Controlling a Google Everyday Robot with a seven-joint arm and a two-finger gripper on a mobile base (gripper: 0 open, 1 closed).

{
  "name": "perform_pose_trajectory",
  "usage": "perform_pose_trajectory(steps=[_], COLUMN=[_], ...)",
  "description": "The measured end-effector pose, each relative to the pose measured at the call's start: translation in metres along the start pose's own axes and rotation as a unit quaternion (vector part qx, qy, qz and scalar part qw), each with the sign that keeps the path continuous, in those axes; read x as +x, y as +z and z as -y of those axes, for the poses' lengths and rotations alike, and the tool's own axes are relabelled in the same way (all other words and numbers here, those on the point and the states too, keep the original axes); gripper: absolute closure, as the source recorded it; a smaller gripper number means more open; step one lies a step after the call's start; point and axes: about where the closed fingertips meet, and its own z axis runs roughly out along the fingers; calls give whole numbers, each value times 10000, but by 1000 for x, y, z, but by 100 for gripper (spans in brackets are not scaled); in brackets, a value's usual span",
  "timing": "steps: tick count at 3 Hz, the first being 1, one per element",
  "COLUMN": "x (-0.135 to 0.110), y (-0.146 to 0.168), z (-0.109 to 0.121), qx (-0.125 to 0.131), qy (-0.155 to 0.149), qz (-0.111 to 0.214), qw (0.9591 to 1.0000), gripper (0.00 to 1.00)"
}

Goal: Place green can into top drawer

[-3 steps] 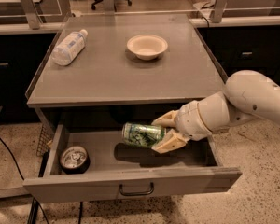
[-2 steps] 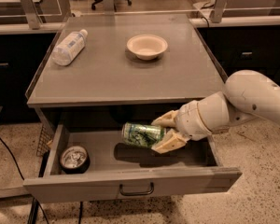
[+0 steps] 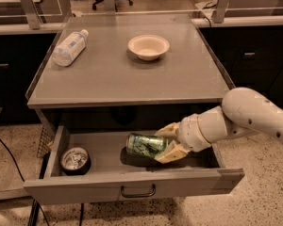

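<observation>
The robot's gripper needs to let go of the green can on the drawer's bottom straight (image 3: 142, 154) behind the dark pull handle.
The green can (image 3: 145, 144) is shiny green with white markings and lies on its side, held inside the open top drawer (image 3: 132, 185), near its middle and just above the drawer floor. My gripper (image 3: 166, 142) comes in from the right on a white arm and is shut on the can's right end, with one tan finger above it and one below. The drawer is pulled out, with a small dark pull handle (image 3: 138, 191) on its front.
A black can with a silver top (image 3: 75, 159) stands in the drawer's left end. On the grey table top (image 3: 132, 74) above are a clear water bottle (image 3: 70, 47) at the left and a white bowl (image 3: 148, 46) at the centre back.
</observation>
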Motion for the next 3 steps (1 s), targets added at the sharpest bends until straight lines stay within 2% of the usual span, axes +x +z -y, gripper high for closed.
perform_pose_trajectory(steps=[2,3], x=[37,45], y=[37,50], z=[7,11], qx=[-25,-51], qy=[37,45], qz=[-99,-93], qw=[9999,9999], gripper=[100,100])
